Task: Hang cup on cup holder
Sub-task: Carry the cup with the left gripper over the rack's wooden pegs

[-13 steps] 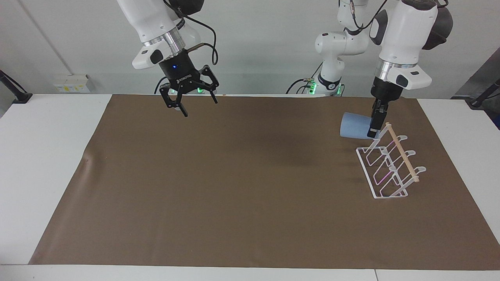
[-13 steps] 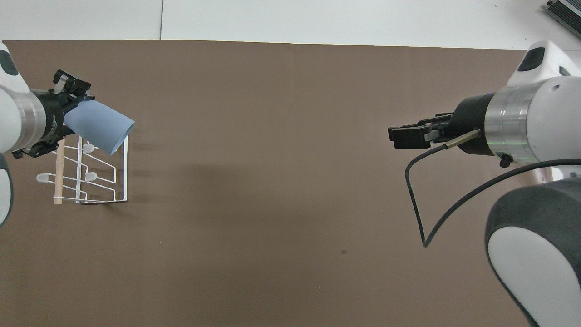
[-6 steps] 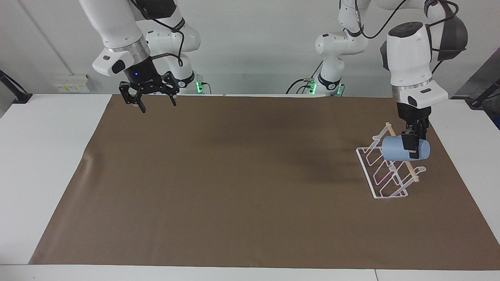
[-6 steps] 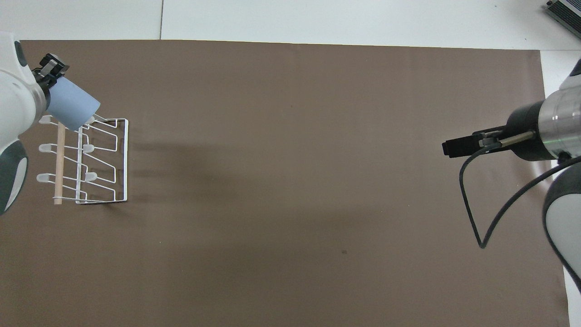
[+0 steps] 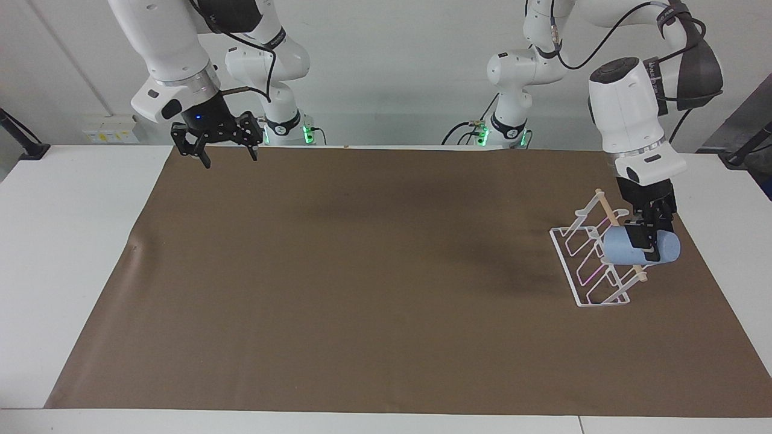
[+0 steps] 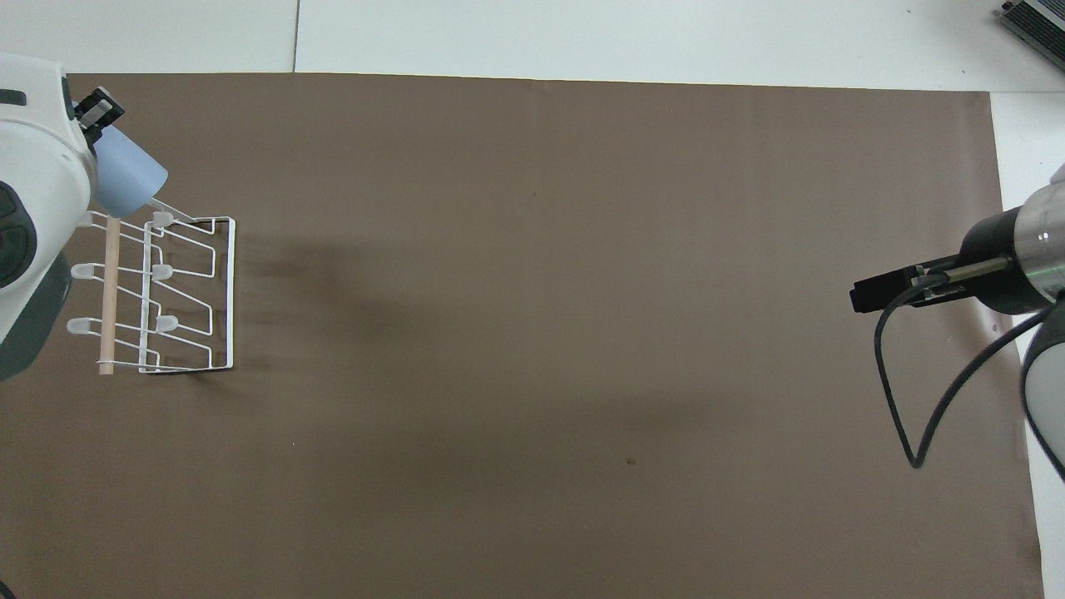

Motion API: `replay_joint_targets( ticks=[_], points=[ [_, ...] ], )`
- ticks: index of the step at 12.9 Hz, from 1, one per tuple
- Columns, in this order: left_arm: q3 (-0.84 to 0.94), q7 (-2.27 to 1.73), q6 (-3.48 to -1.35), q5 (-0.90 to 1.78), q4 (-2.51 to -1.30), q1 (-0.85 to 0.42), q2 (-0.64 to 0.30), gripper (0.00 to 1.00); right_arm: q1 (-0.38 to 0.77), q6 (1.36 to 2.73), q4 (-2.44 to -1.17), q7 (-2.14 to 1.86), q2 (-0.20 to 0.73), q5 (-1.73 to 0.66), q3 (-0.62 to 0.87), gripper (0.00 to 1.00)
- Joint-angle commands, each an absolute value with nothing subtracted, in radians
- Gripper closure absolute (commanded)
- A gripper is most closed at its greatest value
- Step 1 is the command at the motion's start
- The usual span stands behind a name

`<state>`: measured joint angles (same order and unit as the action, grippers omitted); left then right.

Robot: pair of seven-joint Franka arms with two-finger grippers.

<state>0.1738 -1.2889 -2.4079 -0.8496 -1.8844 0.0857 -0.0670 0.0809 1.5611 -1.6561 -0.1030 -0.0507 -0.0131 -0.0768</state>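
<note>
The robot's left gripper should release the light blue cup on the cup holder's end wire (image 6: 190,229) beyond the wooden dowel.
The light blue cup (image 5: 616,251) (image 6: 126,178) hangs on its side in the air, with my left gripper (image 5: 648,248) (image 6: 98,111) shut on it from above. It is over the wooden dowel of the white wire cup holder (image 5: 586,272) (image 6: 192,291), and one end of the cup is close to an end prong. I cannot tell whether the cup touches the rack. My right gripper (image 5: 230,160) (image 6: 870,295) hangs open and holds nothing, over the mat's edge at the right arm's end of the table.
A brown mat (image 5: 362,271) covers most of the white table (image 5: 72,241). The cup holder stands on the mat toward the left arm's end. A black cable (image 6: 894,399) loops down from the right wrist.
The left arm has carried the cup across the rack, from beside it to over the dowel, and lowered it. The right arm has drawn back toward its own end of the table.
</note>
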Motion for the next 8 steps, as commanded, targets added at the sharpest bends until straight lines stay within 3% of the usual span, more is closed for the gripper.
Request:
replay_joint_targets(
  ticks=[1,8],
  points=[
    [0.181,-1.339,-2.445,-0.931,-1.907,0.106,-0.074,1.0,0.077,1.562,-1.693,-0.1,-0.069,-0.008,-0.09,0.0],
    [0.181,-1.454,-2.447,-1.042,-1.973,0.091,-0.071,1.0,0.077,1.562,-1.687,-0.103,-0.071,-0.006,-0.12,0.0]
  ],
)
